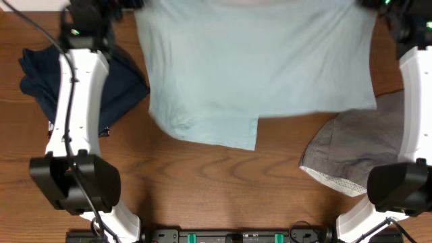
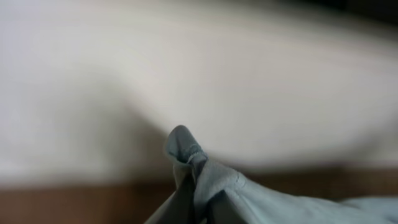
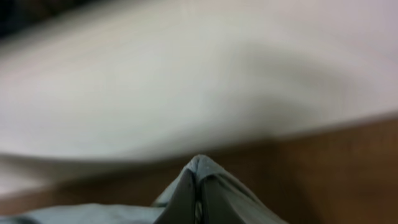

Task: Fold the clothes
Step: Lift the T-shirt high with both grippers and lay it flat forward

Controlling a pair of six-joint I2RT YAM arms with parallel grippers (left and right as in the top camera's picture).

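My right gripper releases the light blue T-shirt's corner next on the far part of the grey garment (image 1: 347, 117).
A light blue T-shirt (image 1: 256, 67) hangs in the air from both grippers over the far middle of the wooden table, one sleeve sticking out at its near edge. My left gripper (image 2: 198, 186) is shut on a bunched corner of the shirt at the far left. My right gripper (image 3: 198, 193) is shut on a pinched fold of the same shirt at the far right. Both hold the far edge; in the overhead view the fingertips sit at the top edge of the frame, largely hidden.
A dark navy garment (image 1: 81, 84) lies crumpled at the left under the left arm. A grey garment (image 1: 358, 145) lies at the right beside the right arm. Bare wood (image 1: 216, 189) runs along the near side.
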